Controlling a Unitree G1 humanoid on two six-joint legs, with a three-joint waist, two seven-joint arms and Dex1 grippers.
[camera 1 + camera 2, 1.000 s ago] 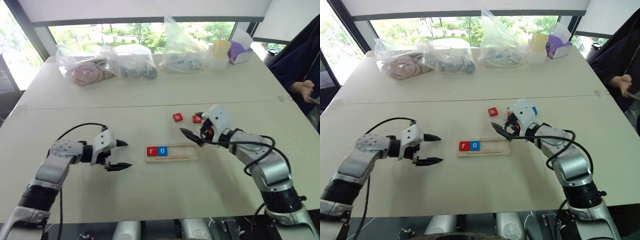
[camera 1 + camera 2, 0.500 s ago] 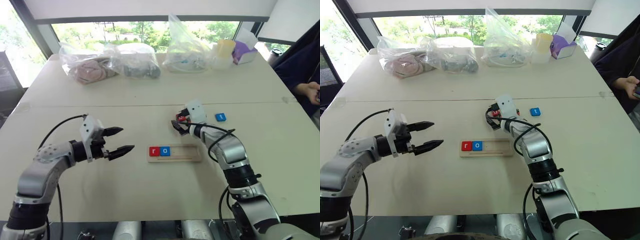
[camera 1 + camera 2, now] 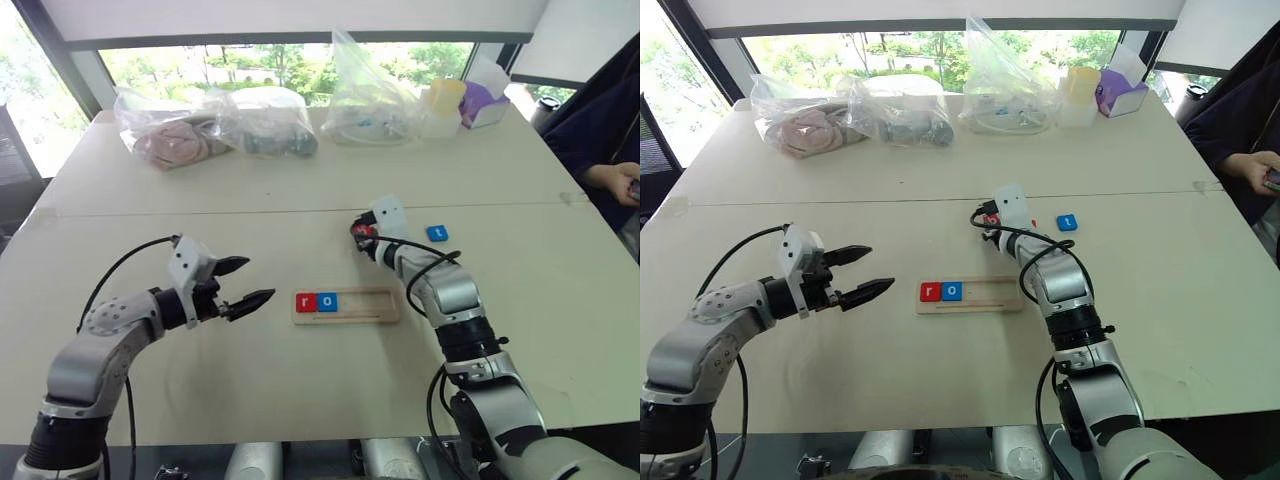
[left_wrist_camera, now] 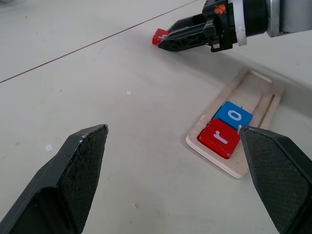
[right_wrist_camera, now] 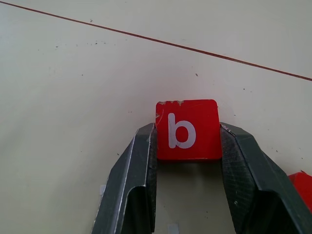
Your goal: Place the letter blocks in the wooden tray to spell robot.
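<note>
The robot's right gripper should set the red b tile down on the table [image 3: 436, 305] just past the bare end of the wooden tray.
The wooden tray [image 3: 372, 304] lies mid-table with a red r tile [image 3: 305, 302] and a blue o tile [image 3: 327, 301] at its left end. The rest of its slot is bare. Beyond the tray, my right gripper [image 3: 360, 232] is shut on the red b tile [image 5: 186, 130], which rests on the table. A corner of another red tile [image 5: 302, 183] shows beside the right finger, its letter hidden. The blue t tile [image 3: 437, 233] lies to the right of that gripper. My left gripper [image 3: 257, 279] hovers open and empty, left of the tray.
Plastic bags [image 3: 265, 122] of items, a yellow cup [image 3: 442, 98] and a purple box [image 3: 481, 103] line the table's far edge. A person's hand [image 3: 612, 183] and dark sleeve are at the right edge. A seam [image 3: 200, 214] crosses the table.
My right gripper reached forward and left to the b tile and closed its fingers on it. My left gripper rose slightly and turned, staying open.
</note>
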